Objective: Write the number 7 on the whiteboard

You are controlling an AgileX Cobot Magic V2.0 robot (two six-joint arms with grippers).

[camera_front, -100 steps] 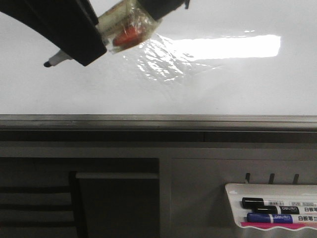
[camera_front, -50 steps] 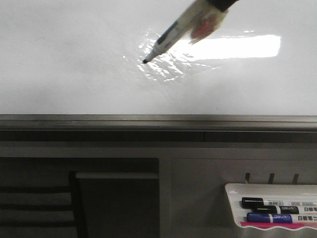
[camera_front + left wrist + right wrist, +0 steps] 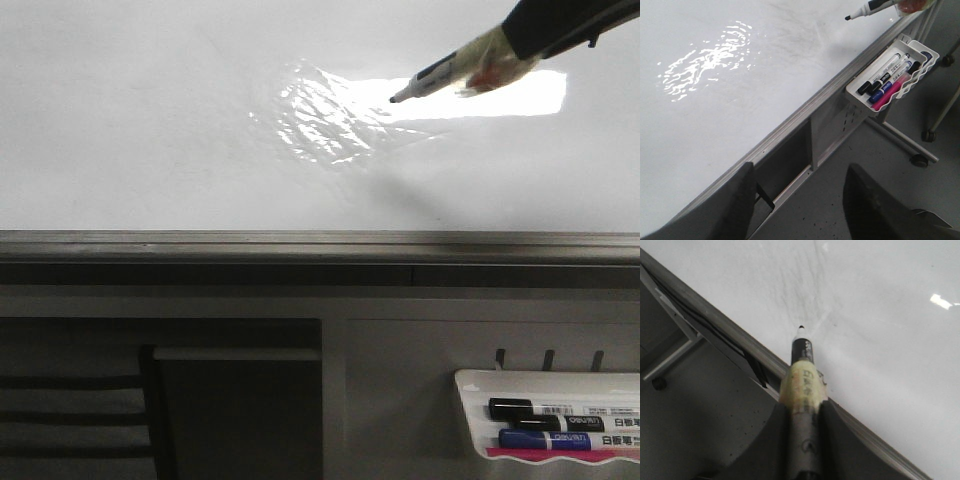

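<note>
My left gripper needs to close on the front part [image 3: 436, 76] [image 3: 875, 6] of the black marker, between the marker's tip and the yellowish tape.
The whiteboard [image 3: 150, 150] is a large glossy white board with a grey frame edge [image 3: 300, 243]; it reflects a bright rectangular light. No number 7 shows on it. My right gripper [image 3: 802, 412] is shut on a black marker [image 3: 801, 347] wrapped in yellowish tape. In the front view the marker [image 3: 430, 78] hangs at the upper right, its tip pointing left just above the board. The marker tip also shows in the left wrist view [image 3: 860, 12]. My left gripper [image 3: 800, 200] is open and empty, off the board's front edge, over the floor.
A white marker tray [image 3: 470, 385] hangs on the frame at the lower right, holding black and blue markers [image 3: 545, 410]; it also shows in the left wrist view [image 3: 855, 92]. A wheeled stand leg [image 3: 919, 160] is on the grey floor.
My right gripper with the marker has swept from the upper left across to the upper right of the board. The marker tip has lifted off the middle area. No mark appeared.
</note>
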